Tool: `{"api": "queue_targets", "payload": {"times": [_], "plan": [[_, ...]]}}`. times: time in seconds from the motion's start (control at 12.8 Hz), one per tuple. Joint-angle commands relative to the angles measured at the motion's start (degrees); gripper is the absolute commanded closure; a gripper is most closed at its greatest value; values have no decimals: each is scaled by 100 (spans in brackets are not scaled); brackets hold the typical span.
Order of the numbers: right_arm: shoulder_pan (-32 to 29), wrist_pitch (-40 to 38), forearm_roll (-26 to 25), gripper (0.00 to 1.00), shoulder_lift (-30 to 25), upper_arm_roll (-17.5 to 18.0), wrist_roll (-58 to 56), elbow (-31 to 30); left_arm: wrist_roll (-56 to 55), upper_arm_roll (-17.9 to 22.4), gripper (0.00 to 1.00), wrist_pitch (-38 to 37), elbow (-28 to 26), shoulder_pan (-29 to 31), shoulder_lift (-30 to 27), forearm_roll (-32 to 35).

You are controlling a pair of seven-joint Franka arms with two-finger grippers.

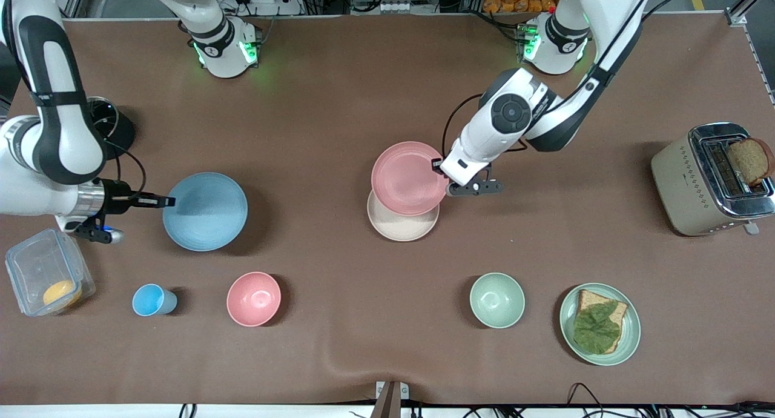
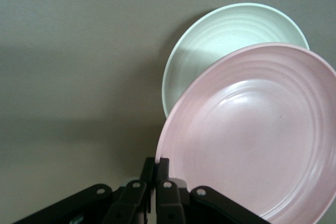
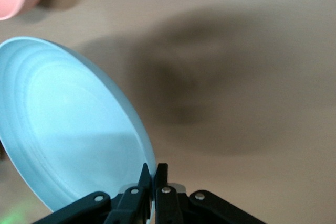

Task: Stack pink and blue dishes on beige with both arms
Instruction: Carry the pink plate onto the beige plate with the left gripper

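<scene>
The robot's left gripper should release the pale pink plate in the centre of the cream-beige plate (image 1: 403, 206) (image 2: 235, 76) that lies flat on the brown cloth.
The pale pink plate (image 1: 408, 177) hangs above the table, lifted by its rim in my left gripper (image 1: 440, 165), which is shut on it. It partly covers the cream-beige plate (image 1: 402, 226) lying flat on the brown cloth below. In the left wrist view the pink plate (image 2: 257, 135) overlaps the beige plate (image 2: 220, 40), with the left gripper (image 2: 160, 162) pinching its edge. The light blue plate (image 1: 206, 211) is held up by its rim in my right gripper (image 1: 168, 201), over the right arm's end of the table. In the right wrist view the blue plate (image 3: 63, 129) tilts from the shut right gripper (image 3: 155, 168).
A small blue cup (image 1: 152, 300), a deeper pink bowl (image 1: 254, 298) and a green bowl (image 1: 497, 300) stand nearer the front camera. A green plate with bread (image 1: 600, 324), a toaster (image 1: 708, 179) and a clear box (image 1: 48, 280) sit toward the table's ends.
</scene>
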Motion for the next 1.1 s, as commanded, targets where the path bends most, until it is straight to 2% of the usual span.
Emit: {"api": "queue_targets", "payload": {"times": [0.0,0.24,0.47,0.71,1.02], "plan": [[460,16,402,100,20,-42,-61,178,-463,28,100,-19,434,-140,619,596],[566,42,437,100,55,-42,-52,179,-834,37,100,-19,698,-211,1007,1011],[566,33,455,100,81,-42,9,179,-843,99,100,-19,795,-229,1113,1091],[767,33,455,100,90,-33,579,179,-834,107,100,-19,892,-281,1218,1091],[1233,59,981,100,151,-33,1581,187,-843,116,100,-19,900,-282,1271,1143]]}}
